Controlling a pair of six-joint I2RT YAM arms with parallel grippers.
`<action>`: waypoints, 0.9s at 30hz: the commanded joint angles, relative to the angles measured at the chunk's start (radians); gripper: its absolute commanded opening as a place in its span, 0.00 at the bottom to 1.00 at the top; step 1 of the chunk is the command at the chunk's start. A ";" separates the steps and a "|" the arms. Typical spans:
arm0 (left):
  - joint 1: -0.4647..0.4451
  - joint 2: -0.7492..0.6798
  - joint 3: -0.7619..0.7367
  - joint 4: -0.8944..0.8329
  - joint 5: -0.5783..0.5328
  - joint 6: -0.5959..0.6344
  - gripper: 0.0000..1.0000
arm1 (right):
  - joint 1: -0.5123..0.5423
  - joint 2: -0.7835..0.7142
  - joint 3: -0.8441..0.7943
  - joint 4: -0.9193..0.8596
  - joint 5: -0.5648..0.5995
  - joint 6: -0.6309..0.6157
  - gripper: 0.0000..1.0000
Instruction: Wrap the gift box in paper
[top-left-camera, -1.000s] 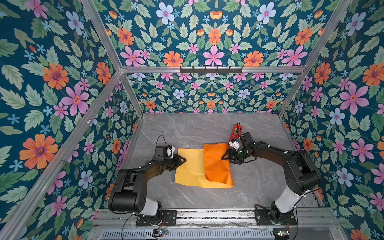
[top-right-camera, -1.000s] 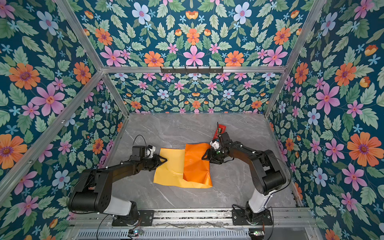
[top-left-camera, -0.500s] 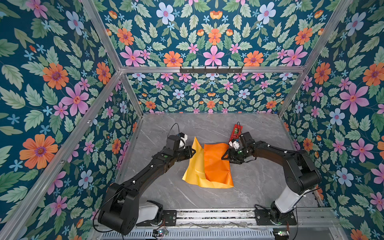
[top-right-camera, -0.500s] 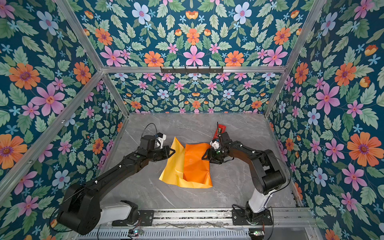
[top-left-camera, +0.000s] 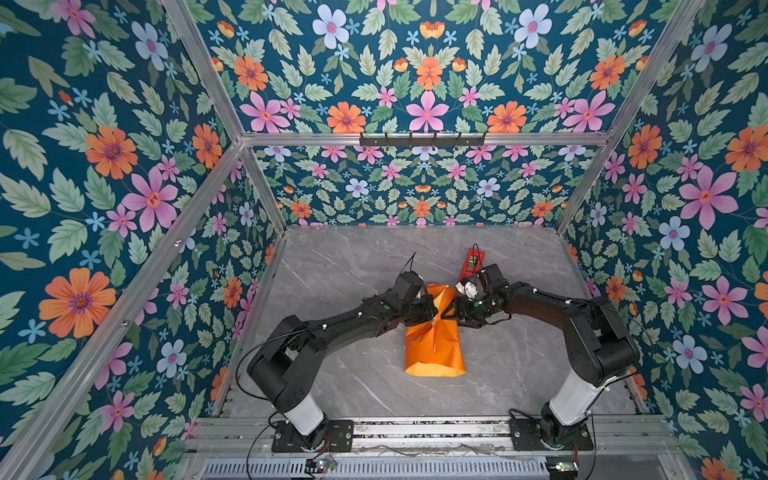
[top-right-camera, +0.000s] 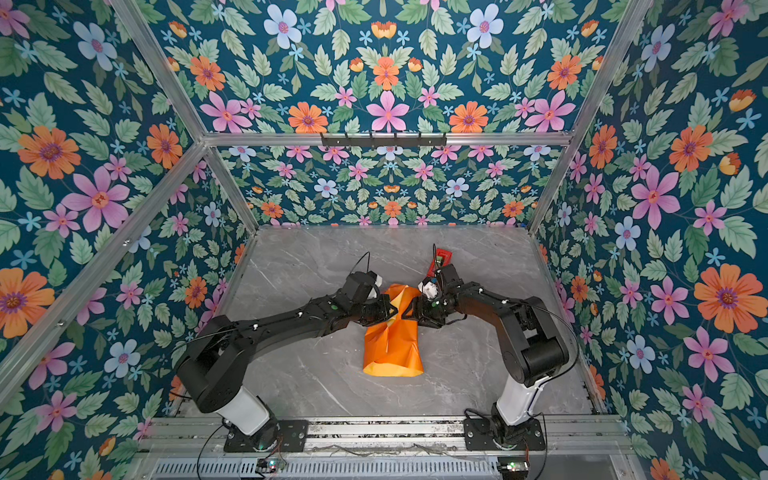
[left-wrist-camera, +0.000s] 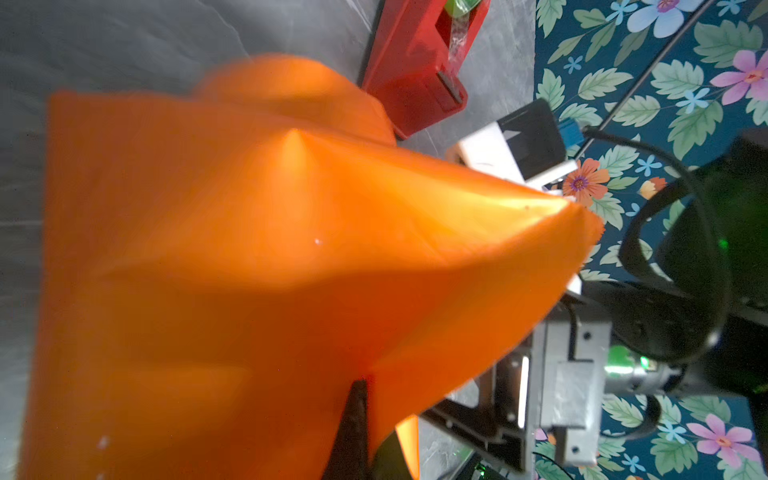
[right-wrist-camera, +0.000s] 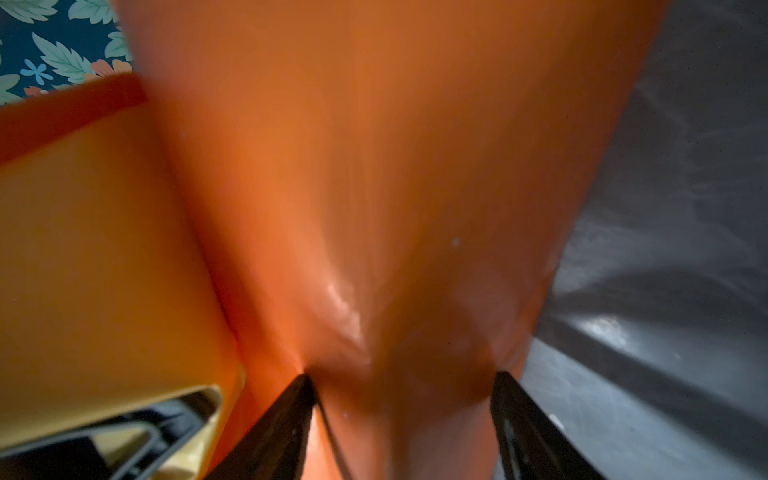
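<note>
I should let go of the paper's edge on top of the bundle (top-left-camera: 453, 310) with my left gripper, next to the fingers of my right gripper.
The orange paper (top-left-camera: 434, 345) (top-right-camera: 392, 345) lies folded into a creased bundle at the table's middle. The gift box is hidden under it. My left gripper (top-left-camera: 433, 309) (top-right-camera: 394, 311) is shut on an edge of the paper (left-wrist-camera: 249, 249), held over the bundle's far end; in the left wrist view the gripper (left-wrist-camera: 359, 386) shows one dark finger against the sheet. My right gripper (top-left-camera: 448, 311) (top-right-camera: 409, 312) meets it from the right. Its fingers (right-wrist-camera: 291, 415) stand wide, both tips pressed against a paper-covered bulge (right-wrist-camera: 403, 332). The paper's yellow underside (right-wrist-camera: 104, 249) shows beside it.
A red tape dispenser (top-left-camera: 471, 262) (top-right-camera: 441, 257) (left-wrist-camera: 415, 62) stands just behind the right gripper, near the bundle's far end. Floral walls enclose the grey marble table (top-left-camera: 353, 257) on three sides. The arm bases sit on the rail at the front edge.
My left gripper closed on the paper's left edge, lifted it and carried it rightward over the bundle, so the yellow flap no longer lies flat. The right arm has stayed in place.
</note>
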 joint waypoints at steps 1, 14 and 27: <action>-0.010 0.053 0.039 0.069 0.007 -0.066 0.00 | 0.005 0.024 -0.008 -0.094 0.188 -0.012 0.68; -0.023 0.144 0.044 0.156 0.028 -0.109 0.01 | 0.004 0.009 0.004 -0.109 0.187 -0.016 0.68; -0.023 0.132 -0.042 0.155 -0.007 -0.084 0.00 | -0.040 -0.080 -0.005 -0.112 0.081 0.012 0.68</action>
